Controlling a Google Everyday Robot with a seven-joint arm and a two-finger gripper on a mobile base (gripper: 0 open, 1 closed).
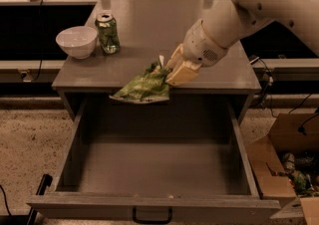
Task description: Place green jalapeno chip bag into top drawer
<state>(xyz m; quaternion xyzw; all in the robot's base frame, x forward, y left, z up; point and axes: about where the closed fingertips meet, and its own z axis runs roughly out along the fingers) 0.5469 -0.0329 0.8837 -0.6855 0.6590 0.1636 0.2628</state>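
The green jalapeno chip bag, hanging over the counter's front edge now, will be let go by my gripper in the back half of the top drawer (pixel 180 134), a little toward the cardboard box.
The green jalapeno chip bag (pixel 143 87) hangs crumpled from my gripper (pixel 169 71), which is shut on its right end. The bag is lifted off the counter and sits over the counter's front edge, above the back of the top drawer. The top drawer (pixel 154 169) is pulled fully open below, with a plain grey interior and a black handle (pixel 152 216) on its front. My white arm reaches in from the upper right.
A white bowl (pixel 77 41) and a green soda can (pixel 107 33) stand on the grey counter (pixel 149 25) at the back left. A cardboard box (pixel 286 169) with items sits on the floor to the right of the drawer.
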